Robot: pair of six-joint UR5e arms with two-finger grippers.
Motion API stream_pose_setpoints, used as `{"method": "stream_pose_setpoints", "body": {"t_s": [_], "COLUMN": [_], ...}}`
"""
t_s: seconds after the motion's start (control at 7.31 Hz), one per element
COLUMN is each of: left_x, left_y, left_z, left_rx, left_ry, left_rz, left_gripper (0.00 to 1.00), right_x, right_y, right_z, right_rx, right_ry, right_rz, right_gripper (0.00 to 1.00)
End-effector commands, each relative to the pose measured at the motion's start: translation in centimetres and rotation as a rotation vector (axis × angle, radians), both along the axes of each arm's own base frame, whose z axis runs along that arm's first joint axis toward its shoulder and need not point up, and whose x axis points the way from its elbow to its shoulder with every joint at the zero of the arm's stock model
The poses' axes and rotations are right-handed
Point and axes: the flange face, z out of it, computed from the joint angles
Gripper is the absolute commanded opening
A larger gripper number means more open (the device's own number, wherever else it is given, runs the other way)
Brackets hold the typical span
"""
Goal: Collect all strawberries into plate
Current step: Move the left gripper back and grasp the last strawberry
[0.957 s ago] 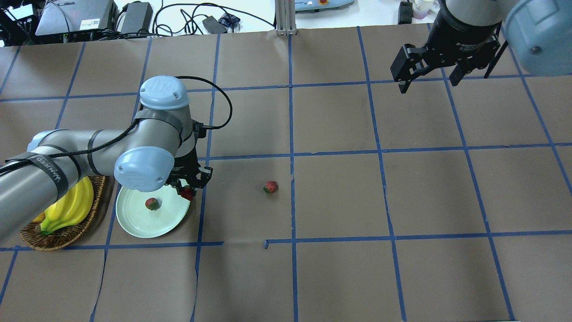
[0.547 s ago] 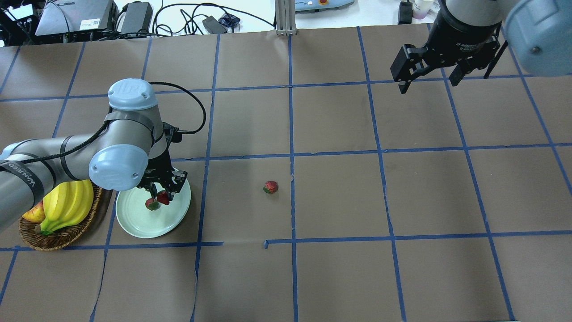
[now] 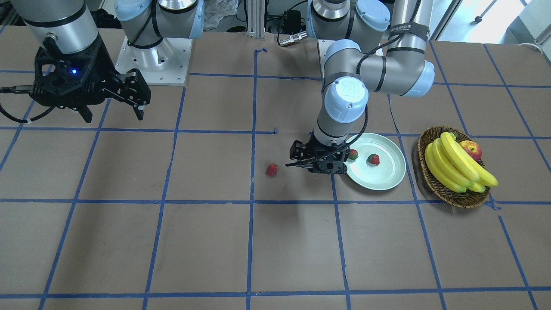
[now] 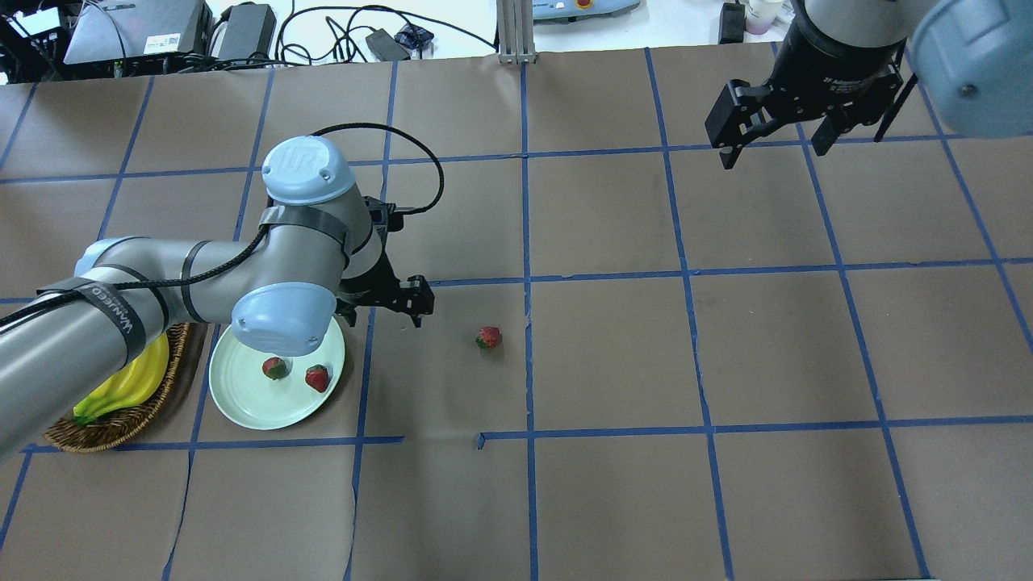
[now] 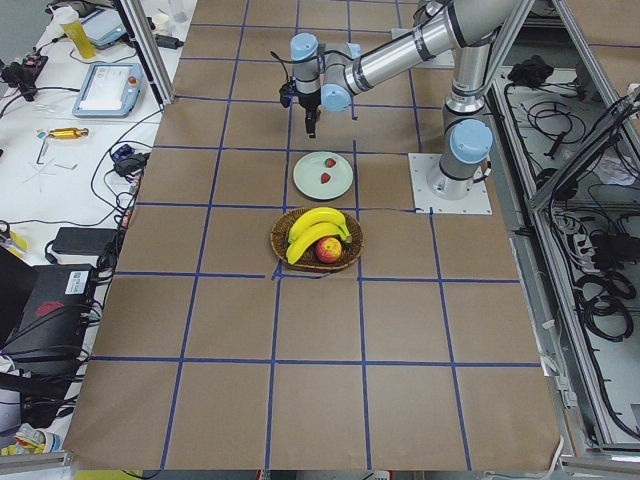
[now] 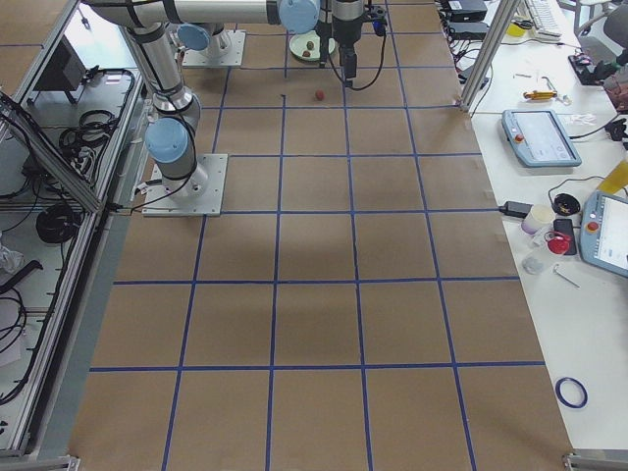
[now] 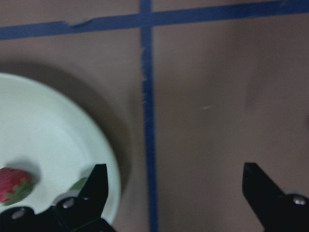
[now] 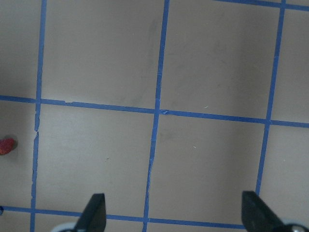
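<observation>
The robot's left gripper will close on the middle of the loose strawberry [image 3: 272, 170] on the brown paper, as the other strawberries are already on the plate.
The pale green plate [image 4: 242, 399] holds two strawberries [image 4: 275, 368] [image 4: 317, 378]. A third strawberry [image 4: 488, 337] lies on the brown paper to its right in the top view, but to its left in the front view [image 3: 271, 170]. My left gripper [image 4: 385, 316] hangs open and empty just past the plate's right rim, between plate and loose strawberry. In the left wrist view the plate [image 7: 48, 135] and one strawberry [image 7: 14, 184] show at the left, beside one of the fingers [image 7: 94, 186]. My right gripper [image 4: 775, 153] is open and empty, high over the far right of the table.
A wicker basket [image 4: 121, 424] with bananas [image 3: 452, 165] and an apple [image 3: 471, 150] sits just off the plate's left side. Cables and electronics lie beyond the table's far edge. Blue tape lines grid the paper.
My left gripper carried a strawberry over the plate, let it go there, opened, and swung right off the plate. The right arm stayed still.
</observation>
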Motion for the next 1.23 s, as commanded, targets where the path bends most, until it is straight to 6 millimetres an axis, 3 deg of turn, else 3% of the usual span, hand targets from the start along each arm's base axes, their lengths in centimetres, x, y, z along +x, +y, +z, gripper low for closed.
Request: {"method": "stream_pose_setpoints", "body": {"t_s": [0.0,0.14,0.41,0.55,0.68,0.82,0.96,1.09], "left_x": [-7.1,-8.4,-9.0,-9.0,-9.1,-9.1,-9.1,-8.8], "left_y": [0.2,0.1,0.6,1.0,1.1,1.1,1.0,0.8], "left_z": [-0.3,-1.6,-4.6,-5.9,-6.2,-6.3,-6.0,-5.6], "left_rx": [-0.031,-0.041,-0.007,0.013,0.021,0.02,0.012,-0.006], "left_ry": [0.052,0.049,-0.014,-0.028,-0.031,-0.032,-0.036,-0.064], "left_rz": [0.035,0.033,0.014,0.008,0.004,0.003,-0.005,-0.009], "left_gripper": [1.0,1.0,0.98,0.87,0.73,0.45,0.1,0.0], "right_x": [0.0,0.0,0.0,0.0,0.0,0.0,0.0,0.0], "right_y": [0.0,0.0,0.0,0.0,0.0,0.0,0.0,0.0], "right_z": [0.0,0.0,-0.1,-0.1,-0.1,-0.1,-0.1,-0.1], "right_rx": [0.001,0.001,0.003,0.003,0.003,0.003,0.003,0.003], "right_ry": [0.0,0.0,0.0,0.0,0.0,0.0,0.0,0.0], "right_rz": [0.0,0.0,0.0,0.0,0.0,0.0,0.0,0.0], "right_gripper": [1.0,1.0,1.0,1.0,1.0,1.0,1.0,1.0]}}
